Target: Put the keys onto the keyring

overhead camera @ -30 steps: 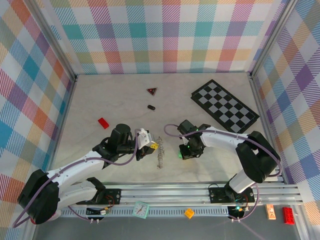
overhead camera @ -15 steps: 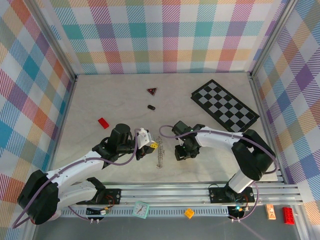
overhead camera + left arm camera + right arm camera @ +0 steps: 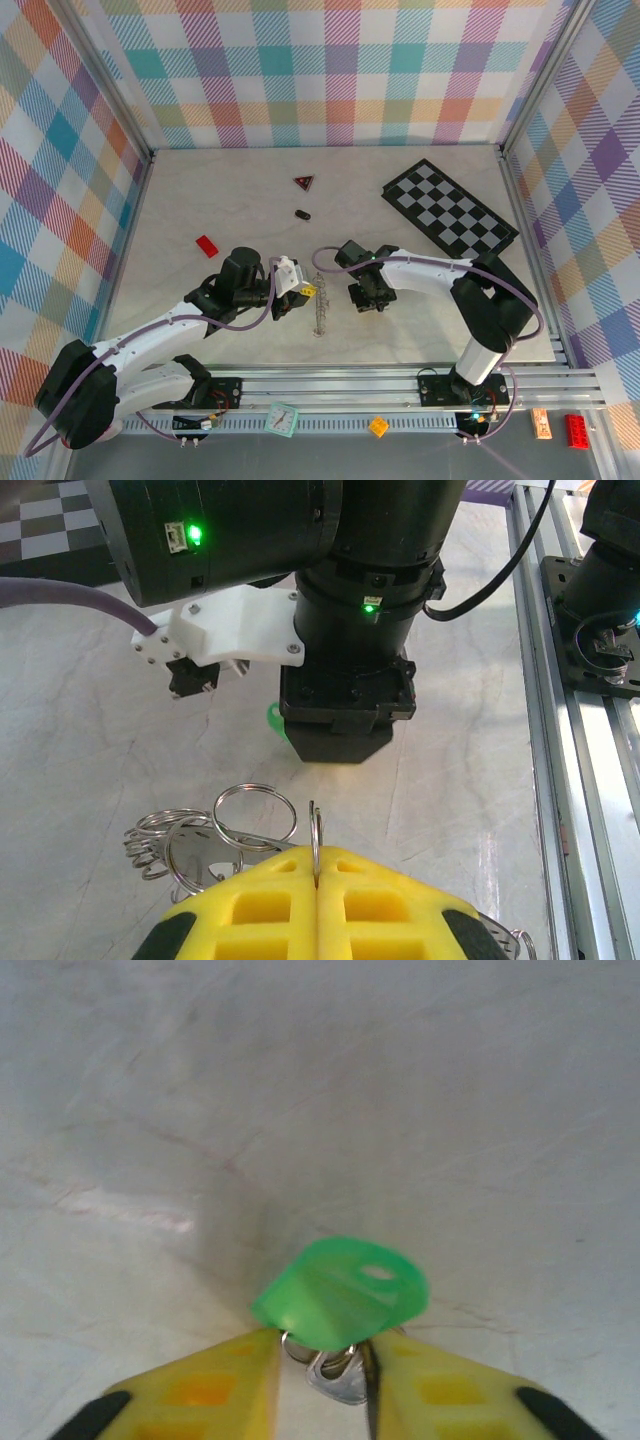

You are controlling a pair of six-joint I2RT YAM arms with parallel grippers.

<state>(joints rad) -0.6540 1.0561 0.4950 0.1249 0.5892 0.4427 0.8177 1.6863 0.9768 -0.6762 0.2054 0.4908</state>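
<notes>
My right gripper's fingers are straddling both the key's head and its small ring, so next I open them, back off and pinch the ring [image 3: 295, 1349] beside the green tag.
In the left wrist view my left gripper [image 3: 316, 865] is shut on the keyring [image 3: 315, 830], a thin silver ring standing edge-on between the yellow pads. More rings [image 3: 255, 815] and flat silvery keys [image 3: 195, 855] lie on the table to its left. From above, the left gripper [image 3: 308, 291] sits at the top of that bunch of keys [image 3: 320, 308]. My right gripper [image 3: 366, 298] points down just right of the bunch. Between its yellow fingers [image 3: 200, 1395] sits a key [image 3: 340, 1290] on a ring with a green tag. The right gripper [image 3: 325, 1355] has its jaws partly apart, and its grip is unclear.
A black-and-white chequered board [image 3: 450, 212] lies at the back right. A dark red triangle [image 3: 303, 182] and a small black oval piece [image 3: 302, 214] sit behind the grippers. A red brick [image 3: 206, 245] lies at the left. The metal rail [image 3: 400, 385] runs along the near edge.
My right gripper has slid left across the table, closer to the bunch of keys and the left gripper. The left arm has not moved.
</notes>
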